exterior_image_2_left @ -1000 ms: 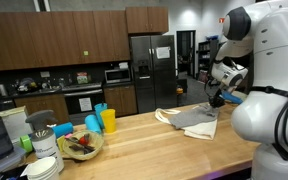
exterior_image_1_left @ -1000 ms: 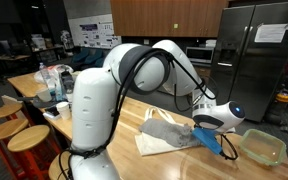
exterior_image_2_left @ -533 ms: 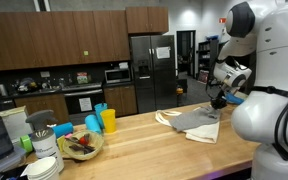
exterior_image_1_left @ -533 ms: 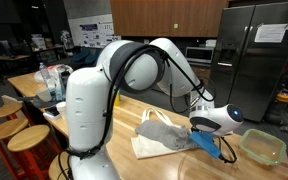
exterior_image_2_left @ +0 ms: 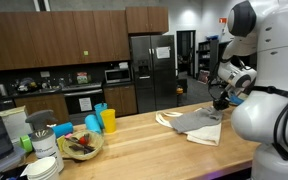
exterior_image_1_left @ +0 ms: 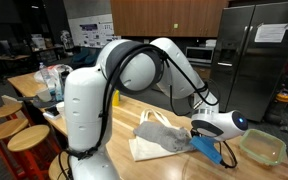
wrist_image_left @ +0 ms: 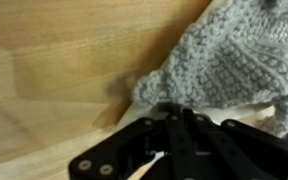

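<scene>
The grey cloth's rim is in my shut gripper and the cream cloth lies underneath, so I should open and pinch the cream layer (wrist_image_left: pixel 222 113) before lifting.
A grey knitted cloth (exterior_image_1_left: pixel 170 140) lies on the wooden table (exterior_image_1_left: pixel 130 108), on top of a cream cloth (exterior_image_1_left: pixel 147 150). My gripper (exterior_image_1_left: pixel 197 133) is low over the table at the grey cloth's edge. In the wrist view, the black fingers (wrist_image_left: pixel 167 122) are pressed together with the gripper (wrist_image_left: pixel 179 114) shut on the rim of the grey cloth (wrist_image_left: pixel 236 55). The exterior view from across the table shows the gripper (exterior_image_2_left: pixel 218 102) at the far end of the grey cloth (exterior_image_2_left: pixel 196 121). Something blue (exterior_image_1_left: pixel 210 150) sits beside the fingers.
A clear container with a green rim (exterior_image_1_left: pixel 261 146) stands just beyond the gripper. Wooden stools (exterior_image_1_left: pixel 26 137) line the table's side. At the table's other end are a bowl of items (exterior_image_2_left: pixel 79 146), yellow and blue cups (exterior_image_2_left: pixel 103 120) and stacked white cups (exterior_image_2_left: pixel 44 168).
The gripper has shifted a little along the table, staying shut, and the grey and cream cloths have slid slightly with it.
</scene>
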Tool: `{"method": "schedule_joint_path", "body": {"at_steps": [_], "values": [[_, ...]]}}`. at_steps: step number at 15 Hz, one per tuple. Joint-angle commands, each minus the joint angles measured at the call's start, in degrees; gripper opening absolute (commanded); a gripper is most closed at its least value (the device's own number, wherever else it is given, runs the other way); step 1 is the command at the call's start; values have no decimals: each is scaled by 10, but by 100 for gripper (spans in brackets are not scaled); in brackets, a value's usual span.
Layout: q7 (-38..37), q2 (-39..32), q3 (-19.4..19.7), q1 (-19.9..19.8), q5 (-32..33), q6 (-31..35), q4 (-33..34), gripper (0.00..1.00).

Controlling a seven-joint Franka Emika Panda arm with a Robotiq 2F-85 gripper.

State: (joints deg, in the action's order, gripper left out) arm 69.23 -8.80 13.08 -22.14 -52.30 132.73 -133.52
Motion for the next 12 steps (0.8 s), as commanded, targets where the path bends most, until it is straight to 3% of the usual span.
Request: {"method": "schedule_joint_path", "body": {"at_steps": [1,2,3,8,12], "values": [[48,-55,16,-1,1,-7,-28,28],[43,-58,16,4,-1,0,-30,30],[10,-1,19,5,-3,-28,-1,10],[11,2,20,6,-7,-42,-1,29],[11,2,20,6,-7,-43,-2,30]]}}
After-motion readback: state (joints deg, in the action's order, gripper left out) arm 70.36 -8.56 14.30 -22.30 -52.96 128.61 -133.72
